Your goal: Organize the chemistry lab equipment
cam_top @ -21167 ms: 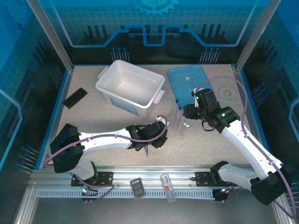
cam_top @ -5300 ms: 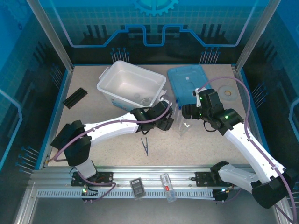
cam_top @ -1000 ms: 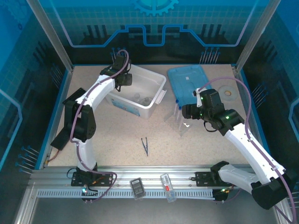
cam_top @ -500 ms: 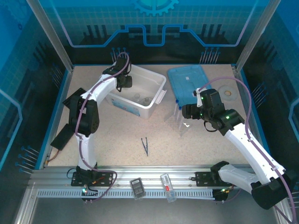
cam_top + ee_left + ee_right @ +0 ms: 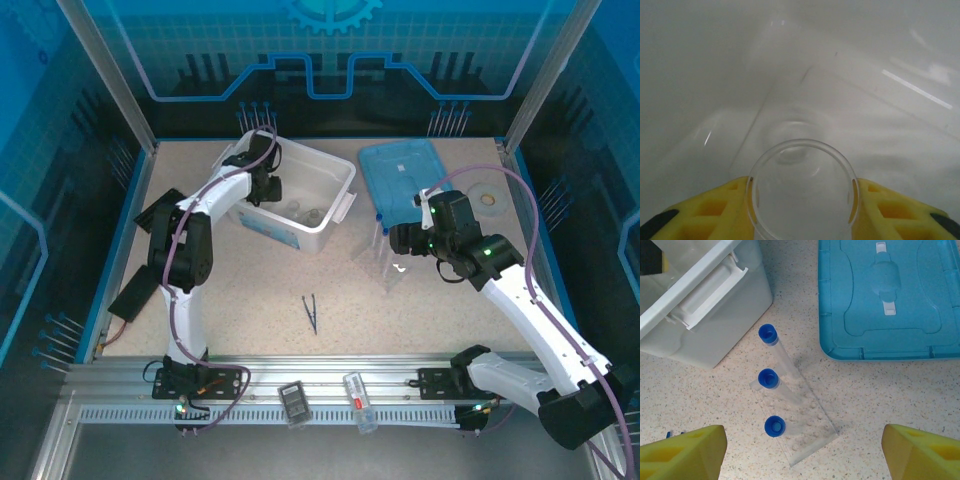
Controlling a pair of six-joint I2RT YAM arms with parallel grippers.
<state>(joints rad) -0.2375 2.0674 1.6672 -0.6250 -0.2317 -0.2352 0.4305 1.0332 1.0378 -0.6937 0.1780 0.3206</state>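
Note:
The small round glass dish, now held above the bin's white floor, will be let go by my left gripper on the bin's bottom beside the glassy round pieces (image 5: 271,205) (image 5: 801,207).
My left gripper (image 5: 266,186) reaches down inside the white bin (image 5: 335,180). In the left wrist view its yellow fingers (image 5: 715,210) are shut on the rim of a small round glass dish (image 5: 802,175) above the bin's white floor (image 5: 880,115). Two small glassy round pieces (image 5: 303,210) lie on the bin floor. My right gripper (image 5: 802,455) hangs open above the clear rack (image 5: 812,432), which holds three blue-capped tubes (image 5: 768,378). The dark blue tweezers (image 5: 311,312) lie on the table in front. The light-blue lid (image 5: 405,175) lies flat to the right of the bin.
A pale round ring (image 5: 487,198) lies at the far right beside the lid. Two small items (image 5: 293,401) rest on the front rail. The left arm's elbow (image 5: 170,230) stands over the table's left side. The rack (image 5: 385,255) stands close to the bin's right handle.
In the last second the left gripper has shifted slightly nearer and lower inside the bin with the dish. The right arm, rack and tweezers have not moved.

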